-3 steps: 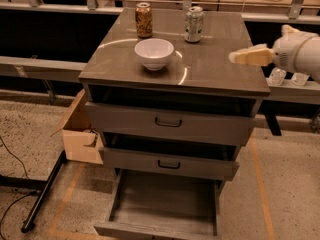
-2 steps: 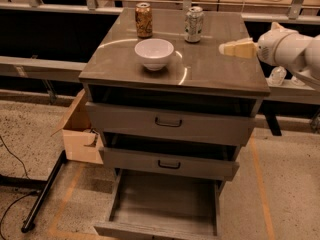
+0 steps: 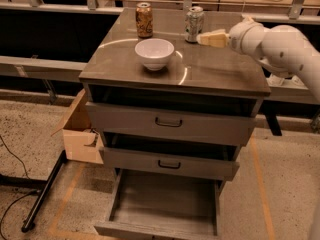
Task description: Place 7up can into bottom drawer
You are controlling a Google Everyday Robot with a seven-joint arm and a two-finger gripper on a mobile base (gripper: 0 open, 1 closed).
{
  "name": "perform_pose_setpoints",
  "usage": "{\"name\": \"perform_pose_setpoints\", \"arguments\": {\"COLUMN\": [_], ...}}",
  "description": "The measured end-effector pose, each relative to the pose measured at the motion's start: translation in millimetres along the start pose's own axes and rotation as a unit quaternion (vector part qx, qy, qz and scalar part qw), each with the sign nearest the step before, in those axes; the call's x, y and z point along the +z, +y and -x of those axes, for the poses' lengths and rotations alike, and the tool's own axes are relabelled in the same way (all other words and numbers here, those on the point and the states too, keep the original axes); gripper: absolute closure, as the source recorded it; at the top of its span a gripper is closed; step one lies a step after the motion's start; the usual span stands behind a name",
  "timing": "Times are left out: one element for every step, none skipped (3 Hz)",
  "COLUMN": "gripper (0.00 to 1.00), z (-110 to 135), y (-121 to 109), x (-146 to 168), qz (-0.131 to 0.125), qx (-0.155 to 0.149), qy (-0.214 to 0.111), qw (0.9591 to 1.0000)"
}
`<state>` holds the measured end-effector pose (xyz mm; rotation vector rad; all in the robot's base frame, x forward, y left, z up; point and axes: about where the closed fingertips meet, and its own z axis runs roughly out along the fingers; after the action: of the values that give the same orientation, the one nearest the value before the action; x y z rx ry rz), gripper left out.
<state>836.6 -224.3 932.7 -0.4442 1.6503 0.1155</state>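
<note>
I need to next close my gripper on the lower half of the 7up can (image 3: pixel 194 33), because the can has to be lifted off the cabinet top.
The 7up can (image 3: pixel 194 24) stands upright at the back of the grey cabinet top (image 3: pixel 220 69), right of centre. My gripper (image 3: pixel 204 38) comes in from the right on a white arm; its cream fingertips are just right of the can, at about its lower half. The bottom drawer (image 3: pixel 165 204) is pulled out at the foot of the cabinet, its wood-grain floor bare.
A brown-gold can (image 3: pixel 144 20) stands at the back, left of the 7up can. A white bowl (image 3: pixel 154 53) sits in front of both cans. The two upper drawers (image 3: pixel 169 122) are slightly open. A cardboard box (image 3: pixel 80 134) sits on the floor to the left.
My gripper has moved left across the cabinet top, from beyond its right edge to right beside the 7up can. The can, bowl and drawers have not moved.
</note>
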Motion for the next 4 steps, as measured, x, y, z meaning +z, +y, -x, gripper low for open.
{"name": "perform_pose_setpoints", "arguments": {"gripper": [0.00,0.00,0.00,0.00], "z": [7.3,8.6,1.8,-5.4], "y": [8.6,13.1,22.3,29.3], "x": [49.7,52.5,75.3,97.3], "qz": [0.004,0.001,-0.002,-0.001], "qx": [-0.005,-0.001,0.018,0.026], "qy": [-0.002,-0.004,0.001,0.005], "qw": [1.0000,1.0000,0.9998,0.9996]}}
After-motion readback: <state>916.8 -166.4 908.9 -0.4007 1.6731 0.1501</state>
